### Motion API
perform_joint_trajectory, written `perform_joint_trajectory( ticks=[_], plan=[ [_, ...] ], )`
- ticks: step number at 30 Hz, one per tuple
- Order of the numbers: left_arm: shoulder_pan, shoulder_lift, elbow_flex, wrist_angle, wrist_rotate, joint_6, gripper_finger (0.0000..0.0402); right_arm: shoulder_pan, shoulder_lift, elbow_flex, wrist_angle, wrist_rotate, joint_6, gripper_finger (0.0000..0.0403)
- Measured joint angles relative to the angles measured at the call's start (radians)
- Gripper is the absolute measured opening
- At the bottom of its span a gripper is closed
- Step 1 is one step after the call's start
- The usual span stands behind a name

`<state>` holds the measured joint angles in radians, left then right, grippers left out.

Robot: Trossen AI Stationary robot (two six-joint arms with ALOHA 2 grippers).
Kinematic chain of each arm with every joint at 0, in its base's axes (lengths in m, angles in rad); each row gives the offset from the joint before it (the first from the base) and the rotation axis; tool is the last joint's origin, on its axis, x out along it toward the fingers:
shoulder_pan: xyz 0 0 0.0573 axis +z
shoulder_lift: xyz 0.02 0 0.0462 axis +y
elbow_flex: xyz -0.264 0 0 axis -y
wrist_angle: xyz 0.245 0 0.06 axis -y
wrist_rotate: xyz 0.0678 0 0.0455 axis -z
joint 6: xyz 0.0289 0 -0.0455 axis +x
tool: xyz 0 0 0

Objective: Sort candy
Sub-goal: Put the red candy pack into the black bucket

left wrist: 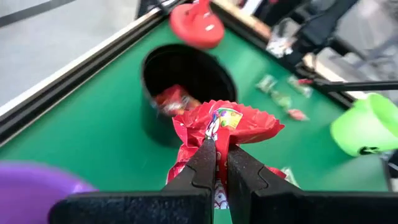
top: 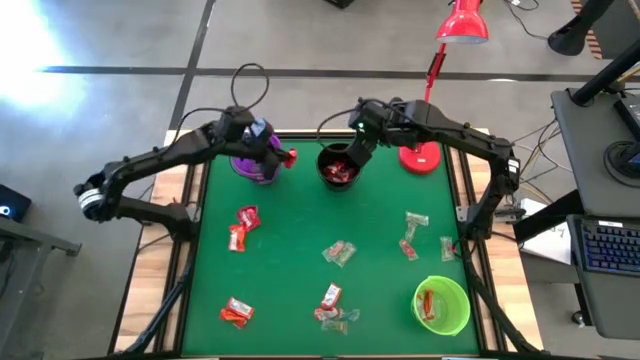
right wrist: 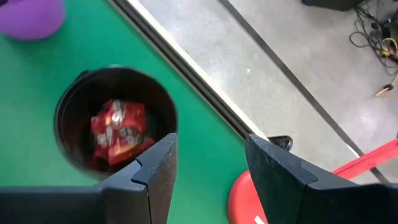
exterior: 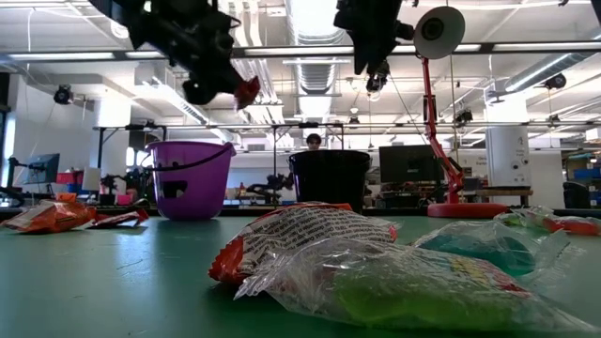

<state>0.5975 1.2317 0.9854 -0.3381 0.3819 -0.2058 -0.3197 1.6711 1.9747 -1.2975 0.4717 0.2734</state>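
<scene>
The robot's left gripper should release the shiny red candy on top of the red candies inside the black cup (top: pixel 339 171) (left wrist: pixel 176 99).
My left gripper (left wrist: pixel 216 146) is shut on a shiny red candy (left wrist: pixel 224 124), up in the air between the purple cup (top: pixel 255 165) and the black cup (top: pixel 338 168). My right gripper (right wrist: pixel 211 146) hangs open above the black cup (right wrist: pixel 115 118), nothing between its fingers. Red candies (right wrist: pixel 118 132) lie inside that cup. More wrapped candies, red (top: pixel 243 225) and pale clear ones (top: pixel 340 252), lie scattered on the green table (top: pixel 300 270). The green cup (top: pixel 441 305) stands near the front right, an orange-red candy inside. My left gripper pinches the red wrapper between its two fingers, about its middle (left wrist: pixel 214 135); the crinkled end (left wrist: pixel 249 124) fans out beyond the fingertips. The fingers slant down from the table's left. The candy is lifted clear of the table (exterior: pixel 249 91).
A red desk lamp stands with its base (top: pixel 420 158) at the far right of the table, just right of the black cup, its arm (exterior: pixel 434 103) rising behind. Raised black rails (top: pixel 180 260) edge the mat. Cables lie on the floor beyond the far edge.
</scene>
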Motion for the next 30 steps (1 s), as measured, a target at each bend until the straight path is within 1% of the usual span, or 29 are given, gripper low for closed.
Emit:
perform_joint_trajectory(
  ticks=[2, 5, 8, 12, 16, 20, 27, 30],
  plan=[
    [0.023, 0.047, 0.016, 0.027, 0.051, 0.018, 0.0, -0.021, 0.0, 0.0, 0.015, 0.0, -0.002, 0.0183],
    [0.041, 0.133, 0.073, 0.021, 0.087, 0.075, 0.0, -0.056, 0.0, 0.0, 0.026, 0.0, 0.011, 0.0183],
    [0.053, 0.228, 0.159, 0.013, 0.124, 0.142, 0.0, -0.087, 0.0, 0.0, 0.024, 0.001, 0.015, 0.0183],
    [0.064, 0.358, 0.287, -0.048, 0.195, 0.227, 0.0, -0.115, 0.0, 0.0, 0.005, 0.001, 0.015, 0.0183],
    [0.069, 0.462, 0.376, -0.075, 0.262, 0.29, 0.0, -0.135, 0.0, 0.0, -0.05, 0.001, 0.015, 0.0183],
    [0.073, 0.528, 0.423, -0.1, 0.265, 0.337, 0.0, -0.145, 0.0, 0.0, -0.081, 0.003, 0.015, 0.0183],
    [0.079, 0.572, 0.469, -0.107, 0.265, 0.428, 0.0, -0.146, 0.0, 0.0, -0.083, 0.002, 0.015, 0.0183],
    [0.078, 0.596, 0.487, -0.106, 0.266, 0.441, 0.0, -0.146, 0.0, 0.0, -0.082, 0.002, 0.023, 0.0183]
  ],
)
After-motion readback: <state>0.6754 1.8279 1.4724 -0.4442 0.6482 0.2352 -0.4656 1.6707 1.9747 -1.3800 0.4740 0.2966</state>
